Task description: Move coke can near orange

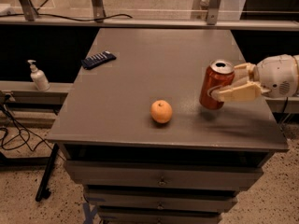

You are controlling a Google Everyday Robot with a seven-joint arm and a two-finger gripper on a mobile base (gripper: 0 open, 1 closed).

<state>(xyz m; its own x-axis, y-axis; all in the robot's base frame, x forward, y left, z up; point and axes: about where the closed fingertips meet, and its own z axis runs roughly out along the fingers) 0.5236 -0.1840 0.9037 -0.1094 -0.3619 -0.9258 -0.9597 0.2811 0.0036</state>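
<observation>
I should let go of the coke can on the grey table, snug point(181, 117) against the side of the orange that faces the arm.
The coke can point(215, 84), red with a silver top, is held slightly tilted just above the right side of the grey table point(140, 78). My gripper point(223, 85) reaches in from the right edge with its cream fingers point(233, 93) closed around the can's right side. The orange point(161, 111) lies near the table's front edge, about a can's height to the left of the can and a little nearer the front.
A dark remote-like object point(98, 59) lies at the table's far left. A white pump bottle point(38, 76) stands on a ledge left of the table. Drawers sit below the tabletop. Cables lie on the floor at the left.
</observation>
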